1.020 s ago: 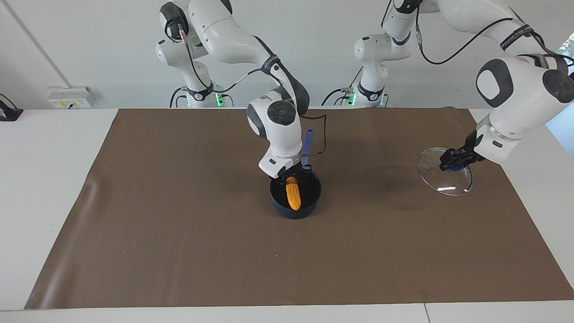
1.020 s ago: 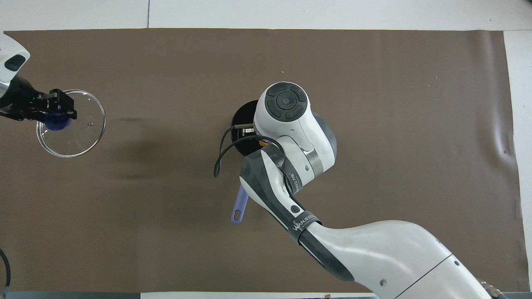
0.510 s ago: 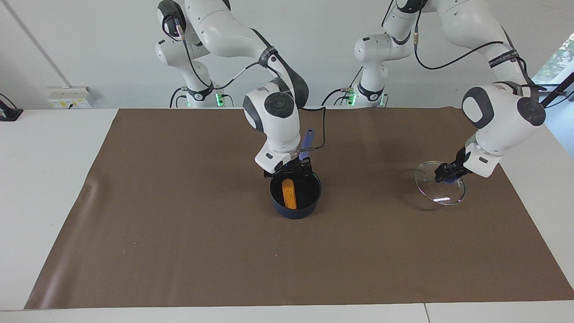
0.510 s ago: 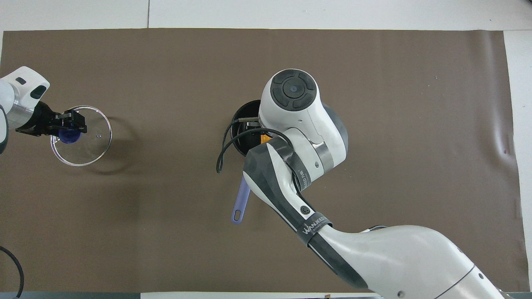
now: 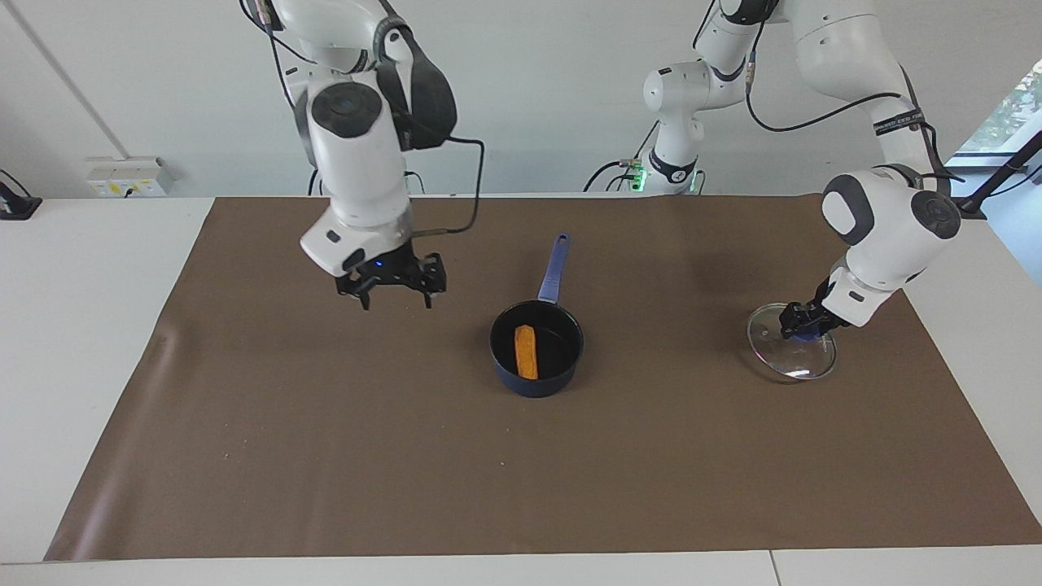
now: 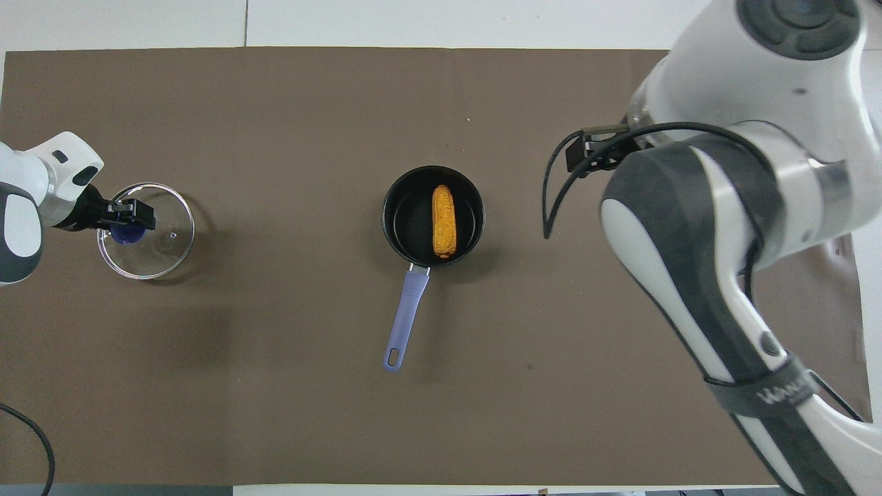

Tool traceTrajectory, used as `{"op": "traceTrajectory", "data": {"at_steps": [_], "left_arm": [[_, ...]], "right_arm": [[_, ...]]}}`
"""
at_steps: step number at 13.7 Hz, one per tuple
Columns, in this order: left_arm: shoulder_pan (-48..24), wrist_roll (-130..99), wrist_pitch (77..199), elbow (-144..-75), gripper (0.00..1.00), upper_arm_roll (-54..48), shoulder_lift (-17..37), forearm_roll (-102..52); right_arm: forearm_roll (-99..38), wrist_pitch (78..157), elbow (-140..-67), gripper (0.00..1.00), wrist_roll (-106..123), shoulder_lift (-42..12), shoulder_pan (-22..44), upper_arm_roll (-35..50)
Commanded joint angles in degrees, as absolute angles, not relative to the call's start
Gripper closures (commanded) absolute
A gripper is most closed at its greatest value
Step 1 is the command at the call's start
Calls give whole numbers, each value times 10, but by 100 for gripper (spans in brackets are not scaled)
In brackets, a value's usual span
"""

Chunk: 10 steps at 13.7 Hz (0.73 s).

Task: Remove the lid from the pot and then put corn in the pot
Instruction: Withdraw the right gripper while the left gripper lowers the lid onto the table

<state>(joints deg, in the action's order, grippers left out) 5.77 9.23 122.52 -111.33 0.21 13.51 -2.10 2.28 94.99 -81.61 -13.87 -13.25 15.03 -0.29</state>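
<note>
My left gripper is to release the glass lid on the brown mat (image 6: 147,235) below it, well away from the pot.
The dark blue pot (image 5: 537,366) stands mid-mat, its light blue handle (image 5: 553,264) pointing toward the robots; it also shows in the overhead view (image 6: 400,220). The yellow-orange corn (image 5: 526,352) lies inside the pot, loose (image 6: 444,220). My right gripper (image 5: 395,295) is open and empty, raised over bare mat toward the right arm's end. My left gripper (image 5: 802,320) is shut on the blue knob (image 6: 126,234) of the glass lid (image 5: 794,358), which sits low at the mat toward the left arm's end (image 6: 155,238). I cannot tell whether the lid rests flat.
A brown mat (image 5: 326,456) covers most of the white table (image 5: 81,325). A wall socket box (image 5: 130,175) sits near the right arm's end. In the overhead view my right arm (image 6: 723,241) covers the mat beneath it.
My right gripper let go of the corn, which now lies in the pot, then rose and swung toward the right arm's end. My left gripper lowered the lid to the mat.
</note>
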Motion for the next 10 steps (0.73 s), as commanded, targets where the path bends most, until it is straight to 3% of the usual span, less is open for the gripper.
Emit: {"op": "traceTrajectory", "data": {"at_steps": [1,4,7,10], "left_arm": [[70,114,1244,-1125,100,-3,129,-10],[81,150,1256,-1127,100,-4,135,-10],[81,150,1265,-1135,100,-4,137,-10],[76,156,1272,-1137,100,-4,149,-10]], "right_arm": [[31,896,-838,0,-72,-63,98,6],[27,872,-876,0,-29,-28,54,4],[33,923,-975,0,31,45,29,5],[37,926,-957,0,45,19,-3,7]]}}
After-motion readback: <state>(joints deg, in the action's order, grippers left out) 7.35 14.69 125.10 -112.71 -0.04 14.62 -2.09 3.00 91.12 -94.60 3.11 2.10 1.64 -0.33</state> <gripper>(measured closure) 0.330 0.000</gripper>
